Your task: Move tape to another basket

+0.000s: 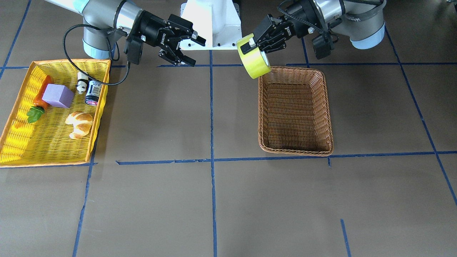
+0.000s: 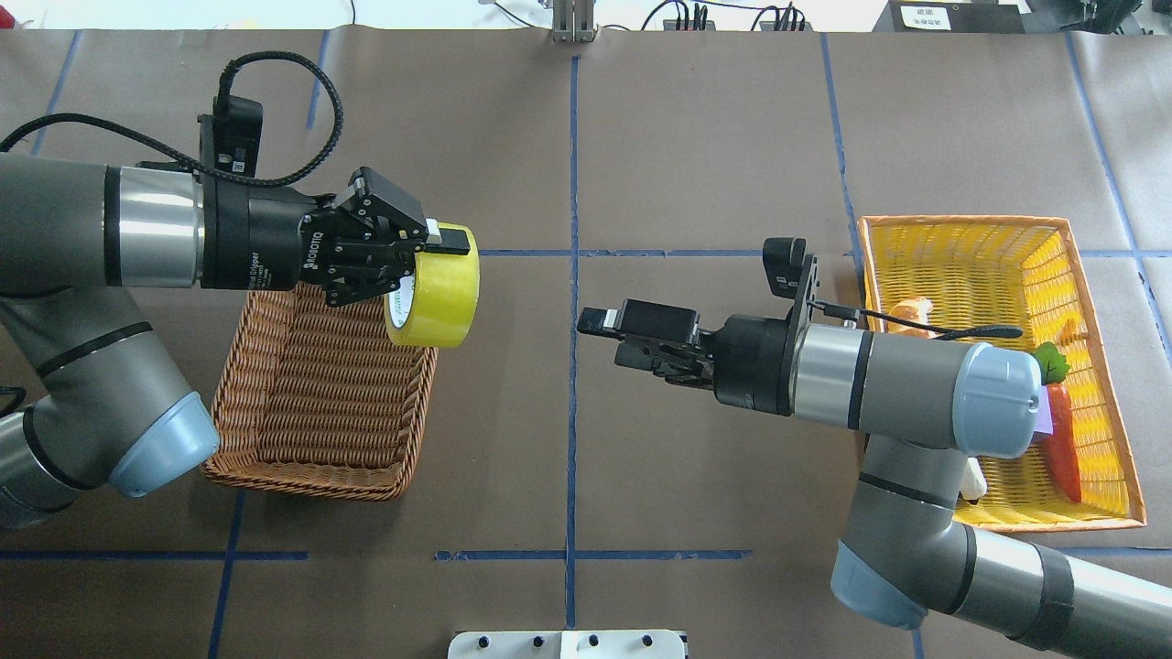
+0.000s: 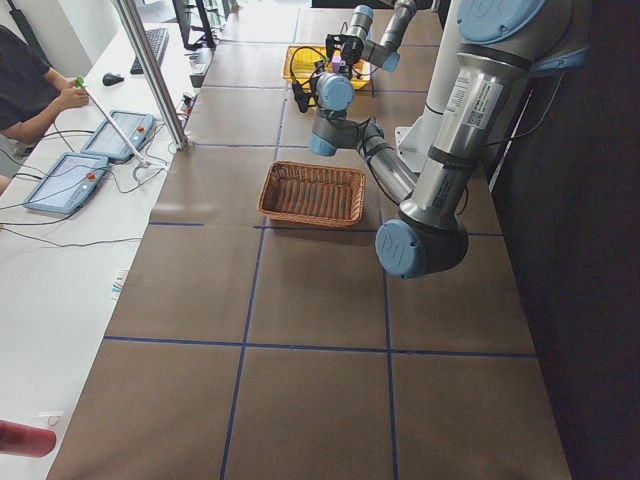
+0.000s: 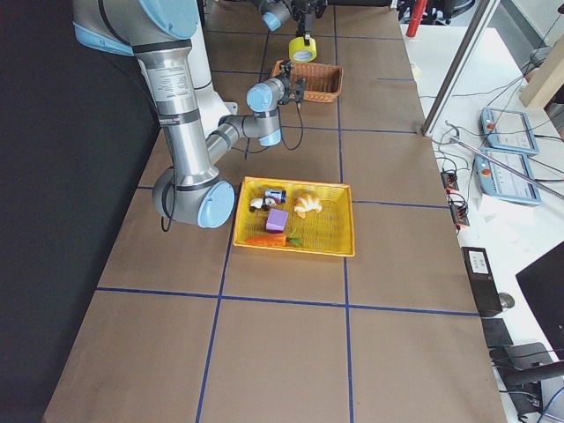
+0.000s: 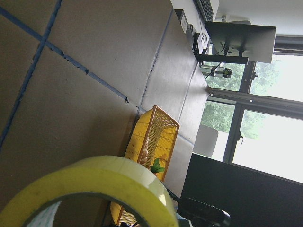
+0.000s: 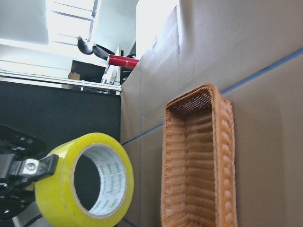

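Next, my left gripper lets the yellow tape roll go on the middle of the brown wicker basket's bottom (image 1: 294, 112).
My left gripper (image 2: 423, 264) is shut on the yellow tape roll (image 2: 439, 288), one finger on the outside and one through the white core. It holds the roll in the air by the side of the brown wicker basket (image 2: 311, 430) that faces the table's middle. The front view shows the tape (image 1: 254, 60) in the left gripper (image 1: 255, 44) over a corner of the basket (image 1: 296, 114). The basket holds nothing. My right gripper (image 2: 604, 337) is open and holds nothing near the table's middle, apart from the tape. The right wrist view shows the tape (image 6: 61, 189) and basket (image 6: 222, 165).
The yellow orange-rimmed basket (image 1: 21, 135) stands on the robot's right side. It holds a croissant (image 1: 80, 123), a purple block (image 1: 58, 95), a carrot (image 1: 42, 91), a can (image 1: 93, 92) and a small panda figure (image 1: 82, 82). Operators' desks lie beyond the table's far edge.
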Tool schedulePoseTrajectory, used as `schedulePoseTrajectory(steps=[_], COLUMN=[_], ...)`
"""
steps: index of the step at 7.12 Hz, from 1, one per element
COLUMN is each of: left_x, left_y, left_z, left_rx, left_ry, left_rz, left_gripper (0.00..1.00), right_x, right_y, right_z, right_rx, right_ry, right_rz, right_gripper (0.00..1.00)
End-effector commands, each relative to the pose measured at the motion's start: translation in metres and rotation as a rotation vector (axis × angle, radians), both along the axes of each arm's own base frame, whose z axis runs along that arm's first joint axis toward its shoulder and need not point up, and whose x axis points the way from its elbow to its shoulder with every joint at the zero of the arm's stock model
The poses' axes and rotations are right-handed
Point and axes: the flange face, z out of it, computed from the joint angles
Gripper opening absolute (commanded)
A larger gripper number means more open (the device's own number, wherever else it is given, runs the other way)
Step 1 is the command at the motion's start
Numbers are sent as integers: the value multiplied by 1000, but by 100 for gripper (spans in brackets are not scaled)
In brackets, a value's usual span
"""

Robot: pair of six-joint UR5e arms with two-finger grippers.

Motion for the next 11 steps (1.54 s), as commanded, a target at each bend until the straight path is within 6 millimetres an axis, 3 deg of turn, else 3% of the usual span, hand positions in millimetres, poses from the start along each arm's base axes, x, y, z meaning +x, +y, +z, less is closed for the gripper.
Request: schedulePoseTrajectory(steps=[1,4,5,7,9,10,11], left_x=[7,21,28,45,93,114,122], left_y=[-14,-32,-40,-41,-24,-13,-14], left_z=[11,36,52,77,108,121,133], left_rx=[60,135,174,210,194,192,178], left_ry=[-175,-450,-592,-762,-812,-831,-851], left_rz=[-34,-23,-14,35,131,171,186], left_gripper=[0,0,0,0,0,0,0], right_x=[10,19,41,100,202,244,273], right_y=[-45,-87,-111,-152,-203,-222,-229], right_z=[3,29,44,77,135,166,183], right_rx=[48,150,147,175,199,202,199], right_ry=[338,815,922,1058,1039,1017,1004], right_rz=[163,200,163,9,-167,-213,-224], right_gripper=[100,100,100,100,100,100,100])
